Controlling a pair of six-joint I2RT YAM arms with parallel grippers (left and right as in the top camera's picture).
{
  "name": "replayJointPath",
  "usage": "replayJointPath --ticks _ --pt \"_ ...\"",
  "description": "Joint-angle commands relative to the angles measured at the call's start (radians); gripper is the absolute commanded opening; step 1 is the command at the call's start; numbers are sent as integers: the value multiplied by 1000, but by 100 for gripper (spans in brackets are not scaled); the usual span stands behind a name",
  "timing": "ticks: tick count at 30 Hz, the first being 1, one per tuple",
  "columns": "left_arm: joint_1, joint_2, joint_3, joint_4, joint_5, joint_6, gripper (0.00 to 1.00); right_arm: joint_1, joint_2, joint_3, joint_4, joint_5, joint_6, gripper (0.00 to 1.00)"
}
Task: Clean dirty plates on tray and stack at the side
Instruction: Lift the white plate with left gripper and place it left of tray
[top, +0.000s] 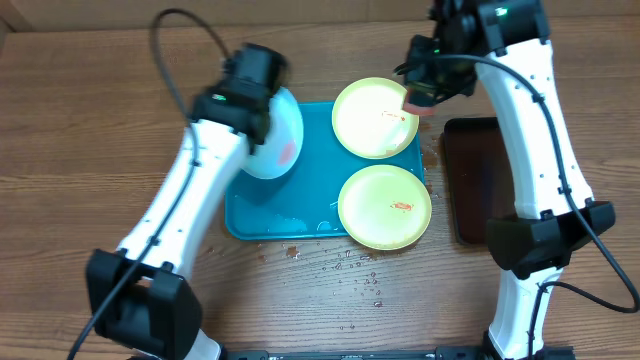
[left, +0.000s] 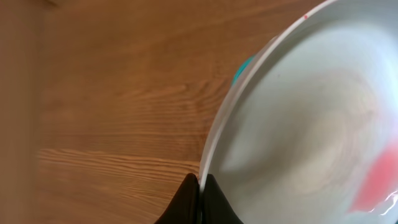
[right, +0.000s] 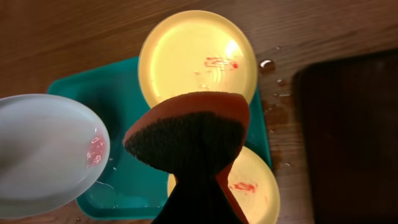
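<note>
I need to put the light blue plate down with my left gripper on the table (top: 175, 169) beside the turquoise tray, opposite the dark brown tray.
My left gripper (left: 200, 182) is shut on the rim of the light blue plate (top: 280, 140), holding it tilted above the left part of the turquoise tray (top: 262, 220); a red smear shows on it (left: 373, 180). Two yellow-green plates lie on the tray's right side, one at the back (top: 375, 118) and one at the front (top: 385, 207), each with a red smear. My right gripper (top: 420, 98) is shut on an orange sponge with a dark scouring face (right: 186, 134), held above the back plate's right edge. The blue plate also shows in the right wrist view (right: 46, 152).
A narrow dark brown tray (top: 478, 180) lies right of the turquoise tray. Water drops dot the wooden table (top: 345, 270) in front of the tray.
</note>
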Motion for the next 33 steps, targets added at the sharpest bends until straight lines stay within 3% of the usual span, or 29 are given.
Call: replayJointPath --ticks 1,5,18,25,33 --pt "-92 -8 -5 -2 -361 -109 4 -23 -27 27 -6 2 -4 4" --pt "-150 -8 -10 -6 -479 -149 4 -34 -27 27 -13 6 -23 4" --pt "-224 -8 -10 -17 -660 -166 4 -34 -27 27 -14 6 -23 4" --pt "-231 -8 -10 -18 -644 -169 4 -34 -27 27 -24 6 -23 4" --pt "-193 -8 -11 -23 -431 -174 4 -34 -27 27 -25 6 -23 4"
